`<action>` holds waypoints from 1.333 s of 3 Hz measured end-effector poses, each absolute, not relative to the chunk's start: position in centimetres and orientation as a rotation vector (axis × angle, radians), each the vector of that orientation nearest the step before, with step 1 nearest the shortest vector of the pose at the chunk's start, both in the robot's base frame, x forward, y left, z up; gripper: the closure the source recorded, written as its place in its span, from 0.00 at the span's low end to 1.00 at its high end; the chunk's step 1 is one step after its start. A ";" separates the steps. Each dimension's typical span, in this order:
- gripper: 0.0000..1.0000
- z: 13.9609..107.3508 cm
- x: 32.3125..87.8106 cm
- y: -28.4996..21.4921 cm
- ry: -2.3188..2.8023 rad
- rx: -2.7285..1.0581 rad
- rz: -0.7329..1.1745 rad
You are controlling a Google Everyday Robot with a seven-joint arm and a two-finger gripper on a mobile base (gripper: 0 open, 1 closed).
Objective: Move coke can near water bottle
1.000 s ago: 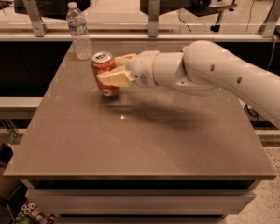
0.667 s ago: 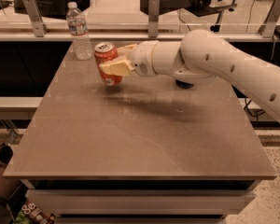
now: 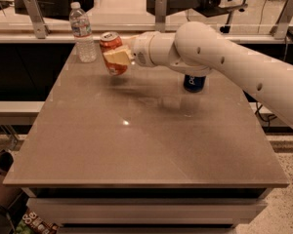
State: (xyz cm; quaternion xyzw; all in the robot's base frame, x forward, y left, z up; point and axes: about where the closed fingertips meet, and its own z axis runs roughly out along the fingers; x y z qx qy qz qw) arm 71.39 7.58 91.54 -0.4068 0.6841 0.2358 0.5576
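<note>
My gripper is to put down the coke can. It will let go of it close beside the water bottle's base (image 3: 108, 67), near the brown table's far edge.
The coke can (image 3: 110, 42) is orange-red with a silver top. It is held upright in my gripper (image 3: 116, 57), whose pale fingers (image 3: 118, 57) are shut around its middle. The can is at the far left of the table, its base low over or on the surface; I cannot tell which. The water bottle (image 3: 82, 33) is clear with a white cap and stands upright just left of the can, a small gap apart. My white arm reaches in from the right.
A blue Pepsi can (image 3: 194, 82) stands under my arm at the far right of the brown table (image 3: 136, 145). Behind the table's far edge run a rail with metal posts (image 3: 35, 16), desks and chairs. Clutter lies on the floor at lower left.
My gripper has carried the coke can farther back, closer to the water bottle. The arm's shift has uncovered the blue Pepsi can.
</note>
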 end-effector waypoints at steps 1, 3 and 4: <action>1.00 91.4 73.9 8.2 1.618 -0.910 0.545; 1.00 90.2 76.9 9.9 1.621 -0.870 0.562; 1.00 89.7 78.1 10.4 1.619 -0.860 0.563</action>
